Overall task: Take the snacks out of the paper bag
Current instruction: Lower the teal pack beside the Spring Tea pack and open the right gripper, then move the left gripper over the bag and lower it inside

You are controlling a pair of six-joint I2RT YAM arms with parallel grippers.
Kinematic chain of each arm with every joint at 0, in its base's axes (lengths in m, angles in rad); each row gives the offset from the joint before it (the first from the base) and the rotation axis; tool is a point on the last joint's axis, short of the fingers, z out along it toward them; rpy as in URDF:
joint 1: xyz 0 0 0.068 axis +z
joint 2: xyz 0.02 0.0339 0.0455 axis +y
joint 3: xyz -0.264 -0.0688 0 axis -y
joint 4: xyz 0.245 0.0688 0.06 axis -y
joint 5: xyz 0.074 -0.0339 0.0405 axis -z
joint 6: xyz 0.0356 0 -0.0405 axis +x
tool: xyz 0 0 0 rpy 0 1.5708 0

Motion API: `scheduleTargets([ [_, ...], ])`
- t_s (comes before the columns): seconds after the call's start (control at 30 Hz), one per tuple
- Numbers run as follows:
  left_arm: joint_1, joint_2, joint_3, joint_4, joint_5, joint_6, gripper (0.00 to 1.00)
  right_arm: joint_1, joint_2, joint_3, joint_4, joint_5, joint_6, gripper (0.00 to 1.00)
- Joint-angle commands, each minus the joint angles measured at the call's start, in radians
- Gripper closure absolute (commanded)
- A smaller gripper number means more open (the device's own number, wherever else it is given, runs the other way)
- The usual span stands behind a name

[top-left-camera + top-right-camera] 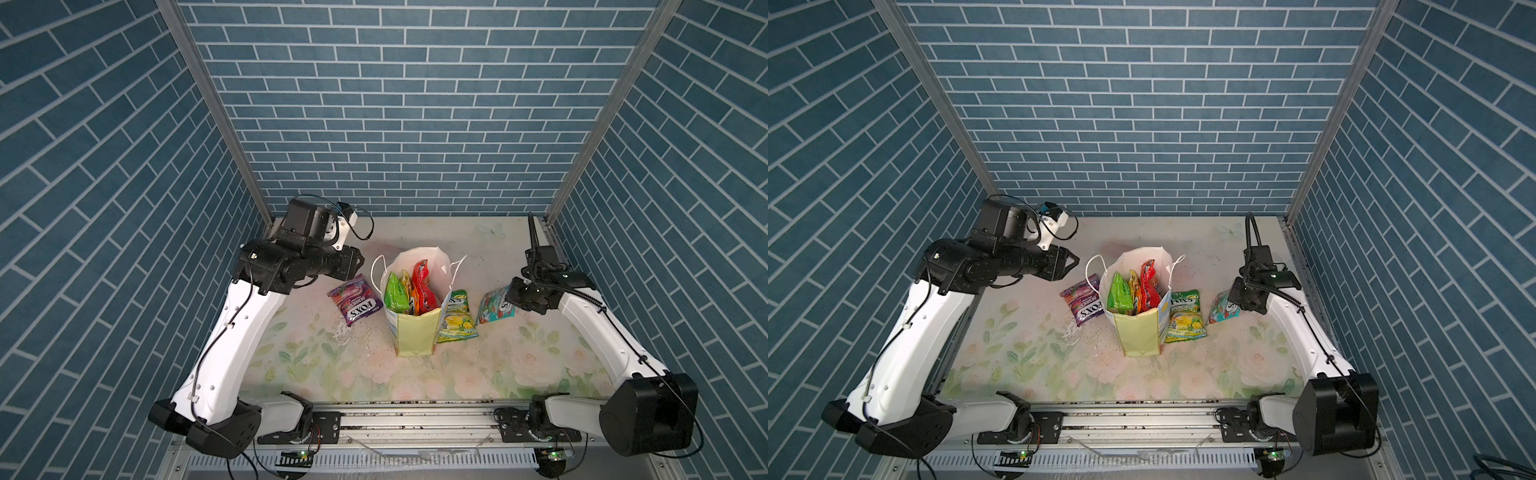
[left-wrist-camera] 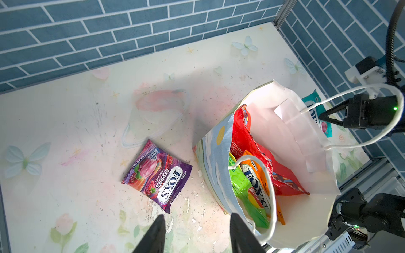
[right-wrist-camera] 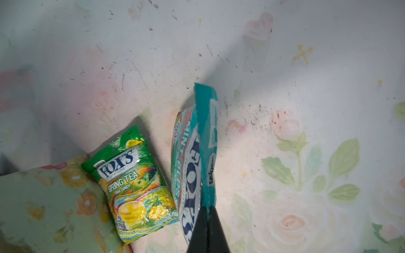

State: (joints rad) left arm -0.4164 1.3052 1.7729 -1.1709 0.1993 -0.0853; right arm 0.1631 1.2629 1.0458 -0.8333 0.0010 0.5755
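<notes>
Next, my left gripper should go to the green chip bag's top edge [image 1: 390, 287] [image 2: 238, 185], on the side toward the purple FOX'S pack, and close there.
The paper bag [image 1: 415, 338] [image 1: 1138, 334] [image 2: 304, 210] stands upright mid-table in both top views. Inside it stand a green chip bag [image 1: 395, 296] [image 2: 243, 186], an orange pack [image 2: 255, 175] and a red pack [image 1: 423, 286] [image 2: 247, 140]. A purple FOX'S pack [image 1: 355, 305] [image 2: 157, 175] lies flat left of the bag. A yellow-green FOX'S pack [image 1: 457, 320] [image 3: 135, 186] lies against its right side. My right gripper [image 1: 513, 297] [image 3: 207, 208] is shut on the edge of a teal FOX'S mint pack [image 1: 494, 307] [image 3: 192, 153]. My left gripper [image 1: 1073, 262] [image 2: 197, 219] hangs open and empty, up left of the bag.
Blue brick walls [image 1: 395, 124] close the back and both sides. A metal rail [image 1: 415, 419] runs along the front edge between the arm bases. The bag's white cord handles [image 2: 271, 192] loop out on both sides. The table [image 1: 332, 365] has a worn floral cover.
</notes>
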Motion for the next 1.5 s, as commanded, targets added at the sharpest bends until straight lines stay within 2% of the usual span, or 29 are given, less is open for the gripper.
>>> scheduleTargets([
  [0.0,0.007,0.014,0.038,-0.042,-0.02,0.023,0.5,-0.01,0.003,-0.009,-0.081,0.06,-0.026,0.95],
  [0.23,0.007,0.038,0.07,-0.056,-0.011,0.03,0.5,-0.019,0.04,-0.008,-0.098,0.051,-0.043,0.9],
  [0.47,0.007,0.05,0.089,-0.067,0.008,0.049,0.51,-0.03,0.085,-0.008,-0.118,0.046,-0.043,0.78],
  [0.8,0.005,0.031,0.095,-0.027,0.038,0.078,0.52,-0.047,0.064,0.002,-0.092,0.031,-0.037,0.76],
  [0.97,-0.016,0.037,0.17,-0.043,0.015,0.096,0.54,-0.048,0.02,0.045,-0.081,0.026,-0.043,0.76],
  [1.1,-0.084,0.092,0.314,-0.112,-0.015,0.123,0.54,-0.048,0.011,0.123,-0.117,0.02,-0.061,0.76],
  [1.27,-0.273,0.273,0.594,-0.325,-0.114,0.166,0.54,-0.048,0.01,0.238,-0.138,-0.017,-0.085,0.77],
  [1.33,-0.342,0.297,0.597,-0.327,-0.141,0.169,0.53,-0.049,0.017,0.278,-0.15,-0.028,-0.097,0.77],
  [1.47,-0.407,0.348,0.587,-0.368,-0.138,0.133,0.54,-0.048,0.032,0.323,-0.167,-0.053,-0.121,0.77],
])
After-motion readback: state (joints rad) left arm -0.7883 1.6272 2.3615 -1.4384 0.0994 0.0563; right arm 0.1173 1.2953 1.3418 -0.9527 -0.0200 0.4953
